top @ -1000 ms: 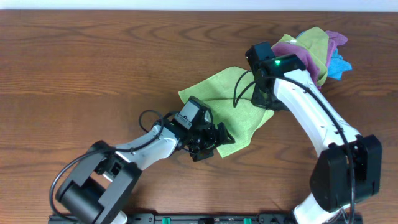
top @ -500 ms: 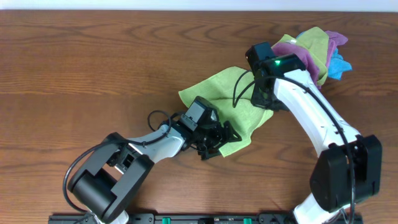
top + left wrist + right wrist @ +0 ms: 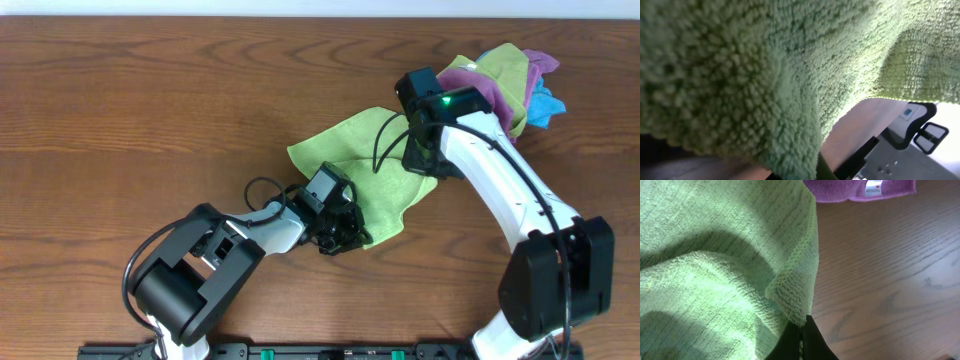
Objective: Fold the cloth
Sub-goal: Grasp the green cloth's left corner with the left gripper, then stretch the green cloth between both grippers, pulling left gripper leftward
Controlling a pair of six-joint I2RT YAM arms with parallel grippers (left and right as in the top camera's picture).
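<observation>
The light green cloth's near corner, now held in my shut left gripper, will slip out of that gripper while it is still shut, well to the left of where it is now, after the cloth is pulled out between both grippers.
The light green cloth (image 3: pixel 345 150) lies rumpled on the wooden table (image 3: pixel 150 120), and it fills the left wrist view (image 3: pixel 765 65). My left gripper (image 3: pixel 350 232) is at the cloth's near corner and shut on it; only a dark finger tip (image 3: pixel 821 171) shows under the fabric. My right gripper (image 3: pixel 420 165) is shut on the cloth's right edge. In the right wrist view its black fingertips (image 3: pixel 801 325) pinch the hemmed corner of the cloth (image 3: pixel 715 255).
A pile of other cloths (image 3: pixel 510 70), purple, green and blue, sits at the back right beside the right arm. A purple cloth (image 3: pixel 860 187) with a white tag lies just beyond the green one. Black cables loop by the left wrist.
My left gripper slid right onto the cloth's near corner and went from open to shut on it. The right arm has not moved.
</observation>
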